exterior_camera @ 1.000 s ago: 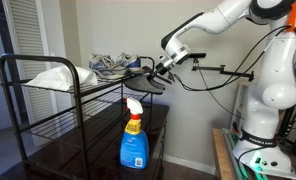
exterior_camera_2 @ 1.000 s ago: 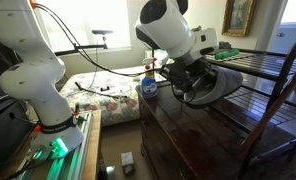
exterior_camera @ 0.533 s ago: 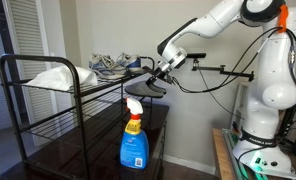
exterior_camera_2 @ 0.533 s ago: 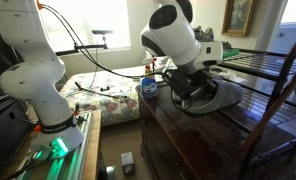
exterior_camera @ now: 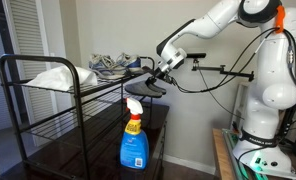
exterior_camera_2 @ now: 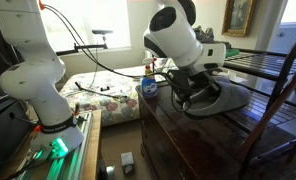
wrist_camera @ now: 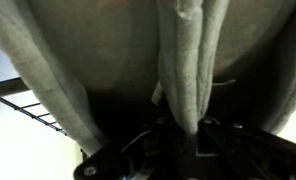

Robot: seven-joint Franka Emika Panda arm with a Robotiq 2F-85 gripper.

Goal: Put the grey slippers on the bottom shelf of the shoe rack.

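I have both grey slippers in my gripper, in the air beside the shoe rack. I should let go of them on the bottom shelf's end [exterior_camera: 139,88] below the shoes, behind the spray bottle.
My gripper [exterior_camera: 160,71] is shut on both grey slippers [exterior_camera: 146,88] and holds them in the air at the far end of the black wire shoe rack [exterior_camera: 28,100], well beyond the spray bottle. In an exterior view the slippers lie nearly flat below the gripper [exterior_camera_2: 193,92], beside the rack's wire shelves [exterior_camera_2: 273,70]. In the wrist view grey fabric [wrist_camera: 108,50] fills the frame, and the dark fingers [wrist_camera: 183,128] pinch the touching sides of the two slippers. A pair of white and blue sneakers [exterior_camera: 112,64] lies on the rack's top shelf.
A blue spray bottle [exterior_camera: 134,140] stands on the dark wooden cabinet [exterior_camera_2: 198,140], well away from the slippers. White cloth [exterior_camera: 56,76] lies on the top shelf. Cables [exterior_camera: 223,72] trail from the arm. The robot base [exterior_camera: 258,140] stands beside the cabinet.
The gripper has moved a little down and toward the rack with the slippers. The slippers have tipped from tilted to nearly flat.
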